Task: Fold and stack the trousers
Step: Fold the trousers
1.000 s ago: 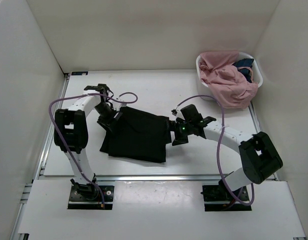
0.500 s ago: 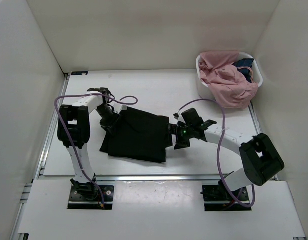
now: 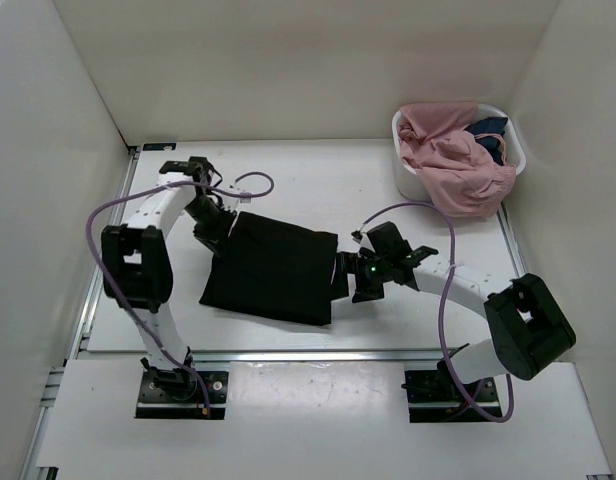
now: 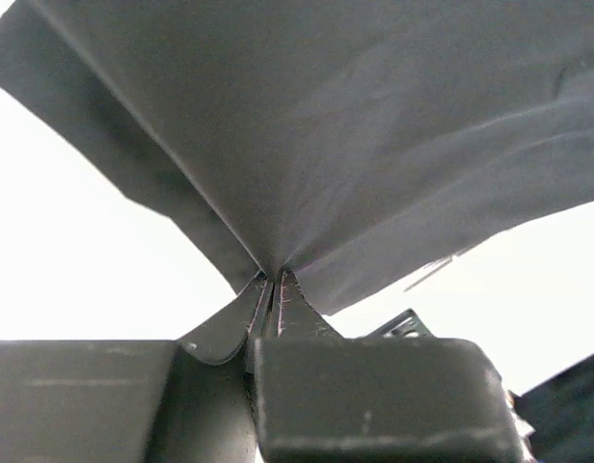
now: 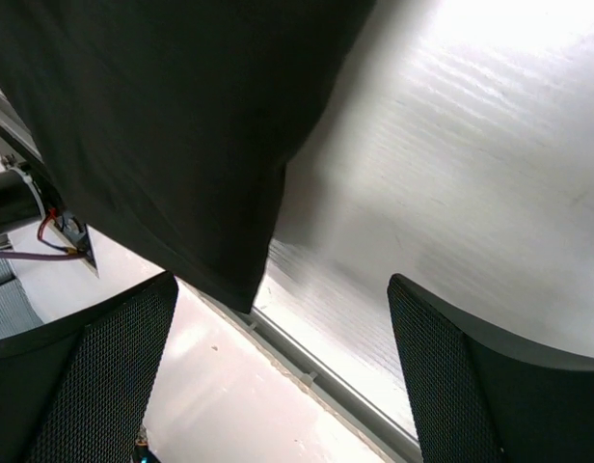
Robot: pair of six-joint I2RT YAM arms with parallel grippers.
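My left gripper is pinching the upper layer while the lower layer sticks out past it. I need to open and take both layers together (image 4: 220, 236) before I move the trousers.
The black trousers (image 3: 273, 270) lie folded into a rough rectangle in the middle of the table. My left gripper (image 3: 220, 230) is at their far left corner. In the left wrist view its gripper (image 4: 274, 277) is shut on a pinch of the trousers (image 4: 374, 125), and the fabric fans out taut from the tips. My right gripper (image 3: 348, 280) sits at the right edge of the trousers. In the right wrist view this gripper (image 5: 278, 289) stands wide open, with the near corner of the trousers (image 5: 162, 125) just ahead of its left finger (image 5: 94, 376).
A white basket (image 3: 516, 150) at the back right holds a pink garment (image 3: 453, 165) that spills over its rim, and a dark blue cloth (image 3: 488, 128). The table's metal front rail (image 5: 316, 371) runs just below the right gripper. White walls enclose three sides.
The left gripper has shut on the trousers' far left corner and drawn it slightly back and left. The right gripper has edged nearer along the right edge, still open.
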